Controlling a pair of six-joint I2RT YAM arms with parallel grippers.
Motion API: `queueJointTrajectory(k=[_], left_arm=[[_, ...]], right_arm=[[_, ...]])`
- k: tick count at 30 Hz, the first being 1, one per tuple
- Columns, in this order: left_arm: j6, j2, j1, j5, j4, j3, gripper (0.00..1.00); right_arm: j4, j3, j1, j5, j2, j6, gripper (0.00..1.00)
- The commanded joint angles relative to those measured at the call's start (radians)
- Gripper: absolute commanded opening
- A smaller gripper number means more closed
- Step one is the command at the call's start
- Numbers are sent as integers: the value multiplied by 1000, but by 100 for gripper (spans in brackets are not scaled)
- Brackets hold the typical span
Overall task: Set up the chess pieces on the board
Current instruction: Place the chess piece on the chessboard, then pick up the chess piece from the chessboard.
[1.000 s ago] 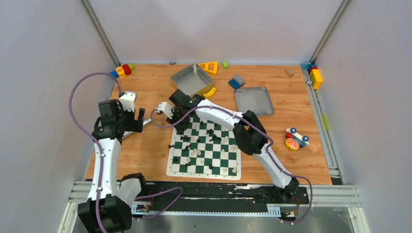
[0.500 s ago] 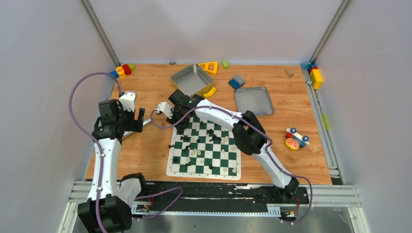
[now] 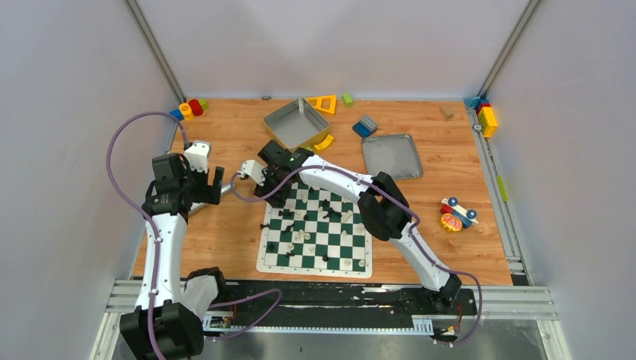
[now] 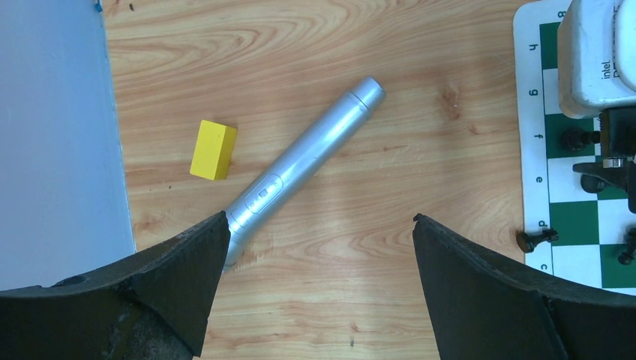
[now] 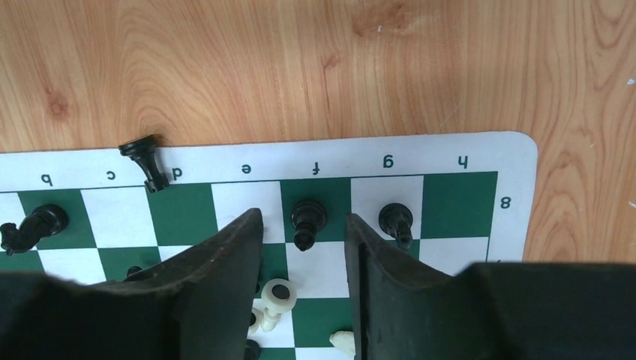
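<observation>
Next, I move my left gripper to the black rook's base [image 4: 526, 241] and close it there, where the rook is lying on the board's border near the letter d.
The green-and-white board [image 3: 262, 264] lies at the table's middle with black and cream chess pieces scattered on it, several tipped over. My right gripper [image 3: 276, 191] hangs over the board's far left corner. In the right wrist view it [image 5: 303, 215] is open, and a black piece [image 5: 308, 217] stands upright on the f8 square between its fingertips with a gap on each side. Another black piece [image 5: 396, 222] stands on g8, and a black rook [image 5: 145, 159] lies on the border. My left gripper [image 4: 319, 219] is wide open over bare wood left of the board [image 4: 534, 112].
A silver cylinder [image 4: 300, 176] and a yellow block [image 4: 213, 150] lie below the left gripper. Two grey trays [image 3: 296, 122] [image 3: 391, 155] sit behind the board among coloured blocks. A toy car [image 3: 456, 214] is at the right.
My right gripper's jaws have parted and let go of the black piece on f8. The right wrist has shifted slightly to the front left. The left arm has not moved.
</observation>
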Motion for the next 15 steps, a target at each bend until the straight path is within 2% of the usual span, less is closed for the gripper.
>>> queueJointTrajectory(k=[1, 10, 15], left_arm=[[-3, -2, 8, 17, 30, 8, 99], [8, -10, 8, 35, 30, 3, 99], [31, -11, 8, 130, 19, -1, 99]], right_arm=[[15, 6, 5, 5, -70, 4, 47], [20, -133, -54, 7, -248, 54, 48], [21, -260, -115, 10, -338, 66, 47]])
